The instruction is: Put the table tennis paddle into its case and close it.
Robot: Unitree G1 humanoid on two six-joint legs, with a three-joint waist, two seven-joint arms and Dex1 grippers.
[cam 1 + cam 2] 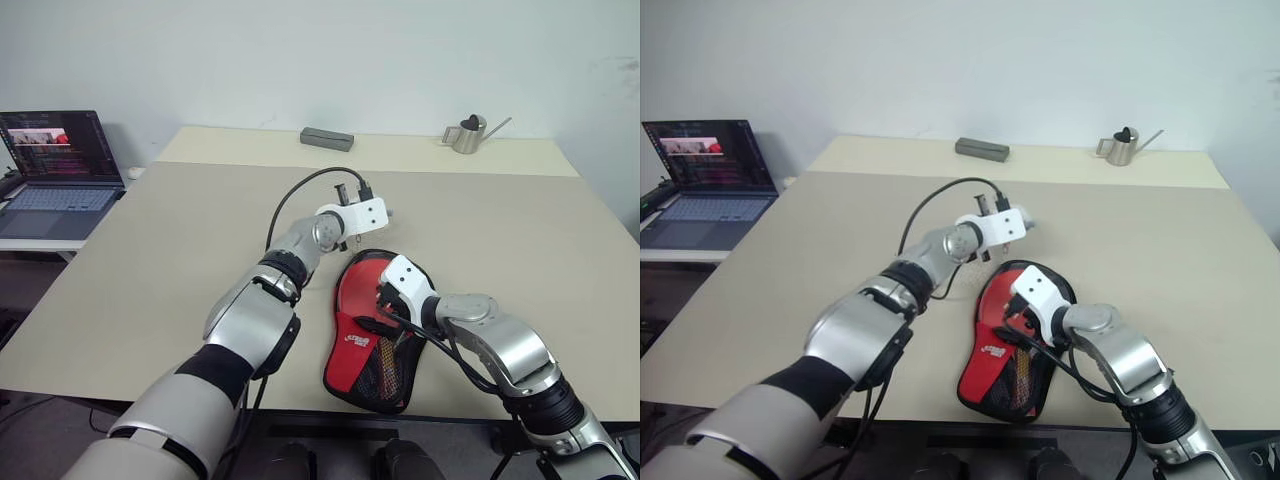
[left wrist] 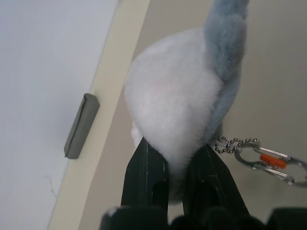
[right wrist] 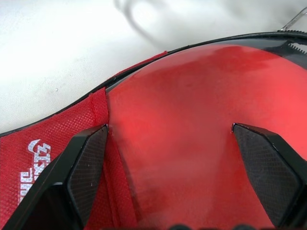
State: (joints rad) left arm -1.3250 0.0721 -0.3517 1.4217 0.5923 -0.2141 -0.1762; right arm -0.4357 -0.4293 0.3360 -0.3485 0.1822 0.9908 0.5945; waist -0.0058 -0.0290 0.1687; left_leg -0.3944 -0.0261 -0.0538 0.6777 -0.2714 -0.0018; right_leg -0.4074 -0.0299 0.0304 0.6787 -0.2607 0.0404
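Next, I release the grey-white plush toy, now held beyond the case's far end, from my left gripper on the table (image 1: 446, 252) just past my right gripper, next to the far end of the case.
The black case (image 1: 392, 392) lies with its cover down near the table's front edge, its red panel with white lettering (image 1: 357, 342) facing up. Inside it rests the table tennis paddle (image 1: 360, 288), red face up (image 3: 192, 120), with the handle hidden under the mesh pocket. My right gripper (image 1: 384, 300) hovers over the paddle's face, its fingers (image 3: 88, 163) spread wide and open. My left gripper (image 1: 388, 214) is held just beyond the case's far end, shut on a small grey-white plush toy (image 2: 177, 110). A ball chain and a metal clip (image 2: 268, 160) hang from the plush toy.
A grey block (image 1: 327, 138) and a small metal watering can (image 1: 468, 133) stand at the far edge of the beige table (image 1: 180, 260). An open laptop (image 1: 60, 170) sits on a side desk to the left. A black cable loops above my left wrist.
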